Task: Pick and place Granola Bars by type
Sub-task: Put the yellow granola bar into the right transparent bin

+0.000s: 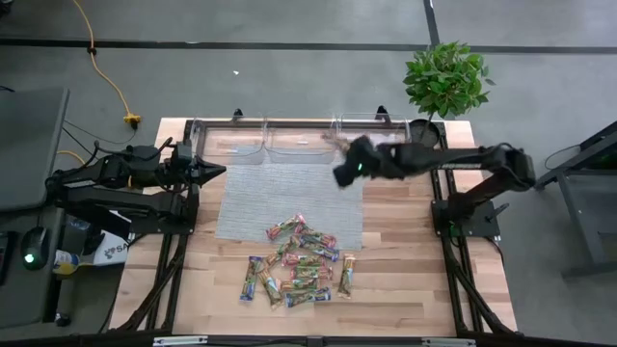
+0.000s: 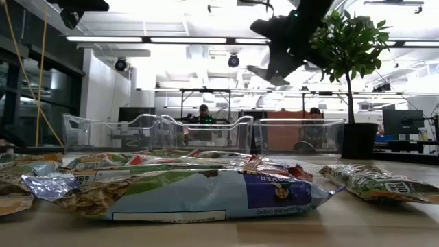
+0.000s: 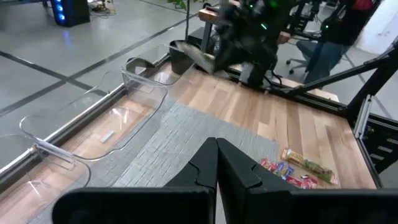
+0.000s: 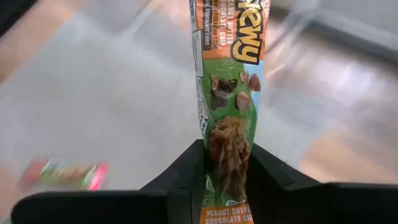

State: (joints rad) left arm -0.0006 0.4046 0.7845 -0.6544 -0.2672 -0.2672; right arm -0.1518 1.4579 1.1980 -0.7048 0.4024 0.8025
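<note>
The robot's right gripper will release the green-orange bar, now high over the grey mat's far edge, inside the clear bin [image 1: 370,141] nearest the potted plant.
Several granola bars [image 1: 299,265] in shiny wrappers lie in a loose heap on the near half of the wooden table, and they fill the foreground of the low view [image 2: 199,189]. My right gripper [image 4: 228,180] is shut on one green-orange bar [image 4: 230,74]. It hangs high over the grey mat's far edge [image 1: 342,152], close to the clear bins. My left gripper [image 3: 216,163] is shut on nothing and waits at the mat's left edge [image 1: 210,172]. My right gripper pinches the green-orange bar between its two fingers near one end of the wrapper [image 4: 227,158]. The bar lies along the fingers and its long free part sticks out ahead of them. It is lifted clear of the table [image 3: 196,57].
Three clear plastic bins [image 1: 299,135] stand in a row along the table's far edge. A grey mat [image 1: 280,198] covers the middle of the table. A potted plant [image 1: 445,79] stands at the far right corner. People sit in the room behind the table.
</note>
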